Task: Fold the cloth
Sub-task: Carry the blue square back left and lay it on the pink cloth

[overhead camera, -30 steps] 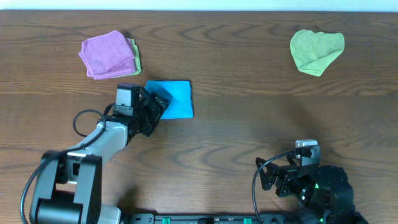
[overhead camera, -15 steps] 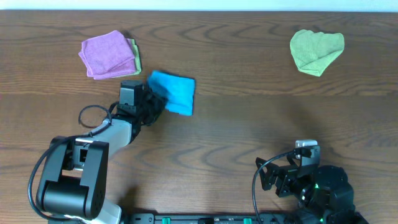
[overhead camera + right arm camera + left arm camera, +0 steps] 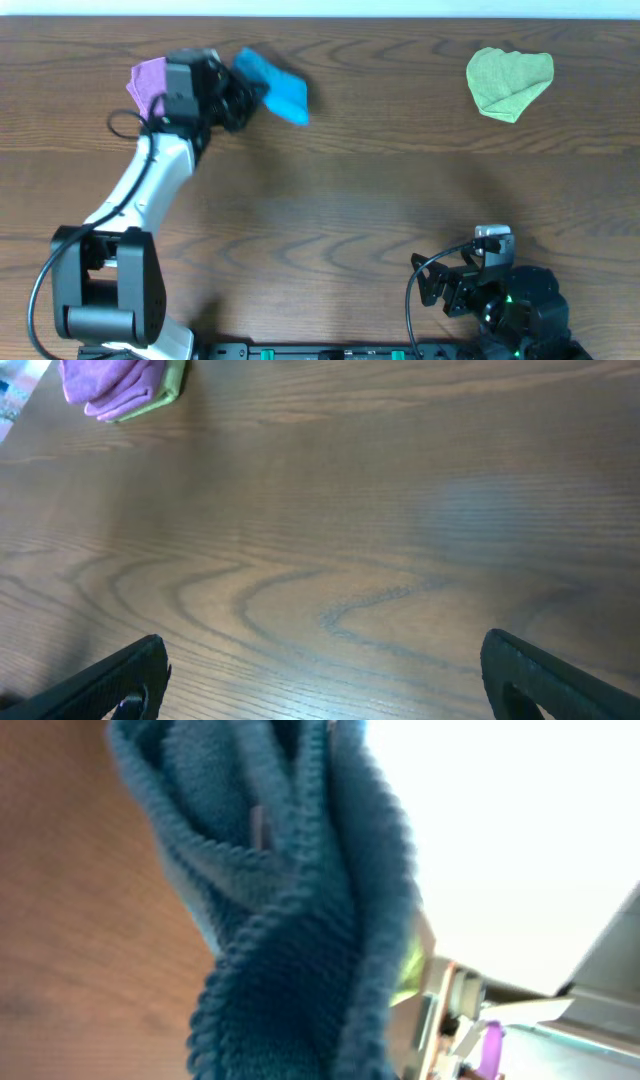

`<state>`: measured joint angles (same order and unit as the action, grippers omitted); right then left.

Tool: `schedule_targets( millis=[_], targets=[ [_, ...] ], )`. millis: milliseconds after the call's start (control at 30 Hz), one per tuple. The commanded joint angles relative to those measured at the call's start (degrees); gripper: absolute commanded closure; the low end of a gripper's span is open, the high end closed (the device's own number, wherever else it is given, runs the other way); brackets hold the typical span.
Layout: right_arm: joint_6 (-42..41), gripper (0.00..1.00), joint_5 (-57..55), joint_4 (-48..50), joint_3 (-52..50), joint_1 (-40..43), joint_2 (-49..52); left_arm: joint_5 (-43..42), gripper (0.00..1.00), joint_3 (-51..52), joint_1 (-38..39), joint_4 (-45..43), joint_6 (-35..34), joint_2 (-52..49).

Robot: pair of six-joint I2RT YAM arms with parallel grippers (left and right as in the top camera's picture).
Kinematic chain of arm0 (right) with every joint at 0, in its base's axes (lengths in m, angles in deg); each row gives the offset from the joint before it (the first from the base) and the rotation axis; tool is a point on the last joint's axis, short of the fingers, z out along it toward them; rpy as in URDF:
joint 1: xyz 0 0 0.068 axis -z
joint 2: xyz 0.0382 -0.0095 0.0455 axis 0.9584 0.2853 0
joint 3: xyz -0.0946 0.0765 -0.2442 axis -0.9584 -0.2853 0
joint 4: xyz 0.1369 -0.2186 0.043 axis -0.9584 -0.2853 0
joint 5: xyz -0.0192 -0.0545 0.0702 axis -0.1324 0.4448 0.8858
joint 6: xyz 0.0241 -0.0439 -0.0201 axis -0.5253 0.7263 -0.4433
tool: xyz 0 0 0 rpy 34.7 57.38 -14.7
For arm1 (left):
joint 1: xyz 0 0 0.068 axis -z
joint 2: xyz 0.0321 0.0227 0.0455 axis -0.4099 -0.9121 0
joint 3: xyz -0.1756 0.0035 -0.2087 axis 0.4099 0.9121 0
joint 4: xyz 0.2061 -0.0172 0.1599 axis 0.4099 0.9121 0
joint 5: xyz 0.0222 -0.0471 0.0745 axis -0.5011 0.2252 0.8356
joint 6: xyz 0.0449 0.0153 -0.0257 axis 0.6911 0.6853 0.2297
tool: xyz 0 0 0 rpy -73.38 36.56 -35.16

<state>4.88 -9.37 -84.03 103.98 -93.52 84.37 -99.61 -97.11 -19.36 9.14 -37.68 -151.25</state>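
The sky-blue cloth will go from my left gripper onto the far part of the pink-purple cloth (image 3: 182, 68).
The sky-blue cloth (image 3: 272, 84) hangs bunched and lifted above the table's far left, held by my left gripper (image 3: 243, 95), which is shut on its left end. In the left wrist view the cloth (image 3: 290, 910) fills the middle of the frame in thick folds and hides the fingers. My right gripper (image 3: 432, 287) rests near the table's front right, open. Its two dark fingertips (image 3: 120, 680) stand wide apart over bare wood with nothing between them.
A pink-purple cloth (image 3: 148, 80) on a lime-green one lies at the far left, partly under my left arm; it also shows as the purple cloth (image 3: 108, 384) in the right wrist view. A crumpled lime-green cloth (image 3: 508, 82) lies at the far right.
My left gripper closed on the blue cloth's left edge, lifted it off the table and carried it toward the far edge, so the cloth now hangs bunched. The right arm stayed still.
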Motion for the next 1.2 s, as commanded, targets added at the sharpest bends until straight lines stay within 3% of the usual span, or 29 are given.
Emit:
schedule_targets(
  millis=[0, 300, 700, 1167],
  targets=[
    [-0.87, 0.01, -0.59, 0.11, -0.35, 0.31, -0.31, 0.48, 0.94, -7.5, -1.66, 2.36, 1.22, -0.11],
    [-0.87, 0.01, -0.59, 0.11, -0.35, 0.31, -0.31, 8.0, 0.94, -13.07, -6.14, 5.49, 2.29, -1.09],
    [-0.87, 0.01, -0.59, 0.11, -0.35, 0.31, -0.31, 1.88, 0.94, -23.8, -13.05, 4.35, 4.13, -16.44],
    [-0.87, 0.01, -0.59, 0.11, -0.35, 0.31, -0.31, 7.19, 0.94, -23.93, -15.13, 10.8, 14.36, -17.94]
  ],
)
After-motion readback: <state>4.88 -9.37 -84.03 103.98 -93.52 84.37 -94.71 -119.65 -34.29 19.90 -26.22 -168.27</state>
